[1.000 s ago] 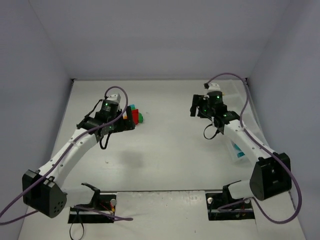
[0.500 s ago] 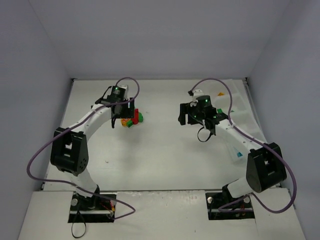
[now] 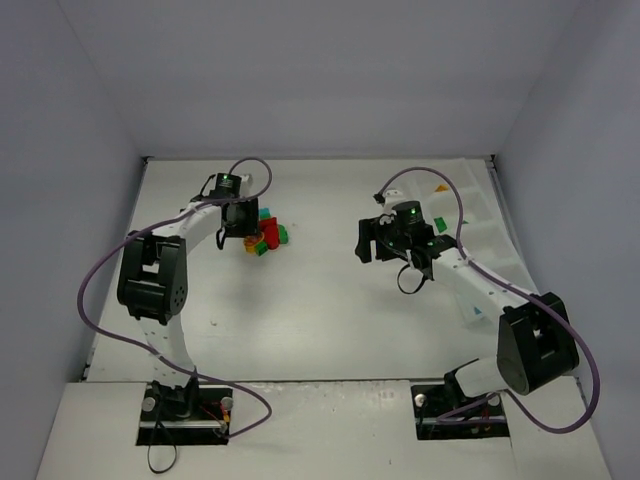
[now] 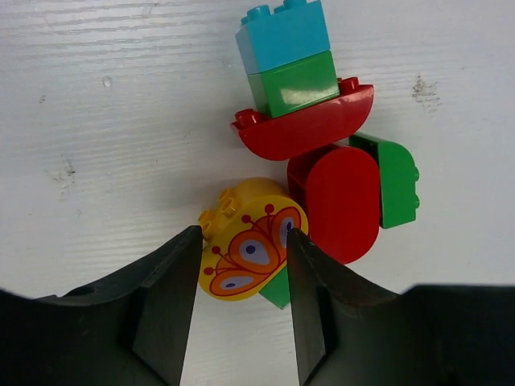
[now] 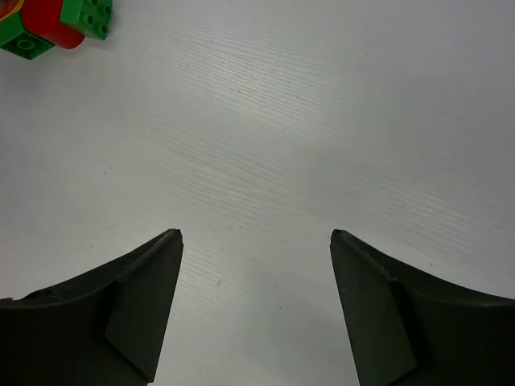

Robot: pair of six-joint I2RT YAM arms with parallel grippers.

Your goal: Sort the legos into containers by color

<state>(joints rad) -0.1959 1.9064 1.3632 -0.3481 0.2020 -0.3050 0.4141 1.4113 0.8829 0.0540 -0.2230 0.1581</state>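
I need to open my left gripper, turn and take the yellow lego by its ends (image 4: pixel 221 278), because the green corner under the yellow lego lies against that gripper's finger.
The legos (image 3: pixel 265 237) lie in a small pile on the white table, left of centre. My left gripper (image 3: pixel 250 238) is down at the pile's near-left side. In the left wrist view it (image 4: pixel 244 233) is shut on a yellow lego (image 4: pixel 249 249) printed with an orange butterfly, one finger against each side. Past it lie a round red lego (image 4: pixel 342 201), a curved red one (image 4: pixel 310 129), a green one (image 4: pixel 294 80) and a blue one (image 4: pixel 282 32). My right gripper (image 3: pixel 365 240) hangs open above bare table (image 5: pixel 256 233). The containers (image 3: pixel 472 308) are partly hidden under the right arm.
Another green lego (image 4: pixel 398 181) leans against the round red one, and a green corner (image 4: pixel 278 291) pokes out under the yellow one. The pile's edge (image 5: pixel 56 24) shows at the top left of the right wrist view. Walls enclose the table on three sides.
My left gripper has come down at the pile and closed from wide open onto the yellow lego. The right gripper has shifted left toward the table's middle, still open.
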